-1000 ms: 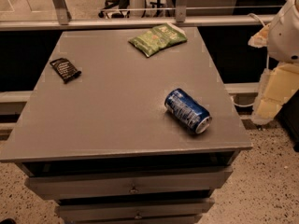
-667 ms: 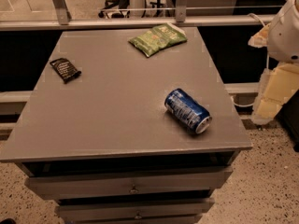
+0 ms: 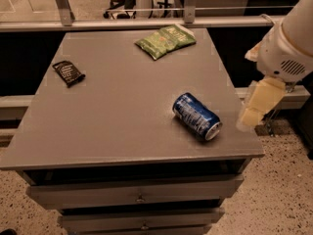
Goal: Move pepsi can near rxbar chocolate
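I need to next move my gripper to the silver end [image 3: 208, 128] of the blue pepsi can and close it there, leaving the other end sticking out.
The pepsi can [image 3: 196, 116] is blue with white lettering and lies on its side on the front right part of the grey table [image 3: 112, 121], its silver end facing the front right corner. The rxbar chocolate [image 3: 68, 73], a small flat black wrapper, lies near the table's left edge, far from the can. My gripper [image 3: 257, 105], cream-coloured below a white arm housing [image 3: 286, 48], hangs just off the table's right edge, to the right of the can and apart from it. It holds nothing that I can see.
A green chip bag [image 3: 165, 39] lies at the back of the table, right of centre. A metal rail [image 3: 146, 23] runs behind the table. Drawers [image 3: 139, 197] sit below the front edge. Speckled floor lies around the table.
The arm and gripper have moved left, closer to the table's right edge and the can. The can, the bar and the bag have not moved.
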Robot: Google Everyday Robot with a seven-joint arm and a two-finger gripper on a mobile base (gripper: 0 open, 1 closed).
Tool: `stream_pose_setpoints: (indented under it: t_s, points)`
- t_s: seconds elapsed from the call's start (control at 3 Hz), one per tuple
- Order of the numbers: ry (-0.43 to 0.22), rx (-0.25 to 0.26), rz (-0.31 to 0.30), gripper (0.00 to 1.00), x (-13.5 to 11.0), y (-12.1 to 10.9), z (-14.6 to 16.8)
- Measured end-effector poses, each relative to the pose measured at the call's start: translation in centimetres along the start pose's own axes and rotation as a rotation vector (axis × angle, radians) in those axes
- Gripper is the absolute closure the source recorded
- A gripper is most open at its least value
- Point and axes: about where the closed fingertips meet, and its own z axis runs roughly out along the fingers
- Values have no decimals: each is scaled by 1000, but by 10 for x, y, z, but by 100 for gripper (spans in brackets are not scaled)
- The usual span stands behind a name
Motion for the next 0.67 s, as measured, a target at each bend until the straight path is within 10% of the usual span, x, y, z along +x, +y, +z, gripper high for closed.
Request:
stream_pose_setpoints:
  t_s: [0.67]
  points:
    - [-76,-87,154,0,-21,1,71]
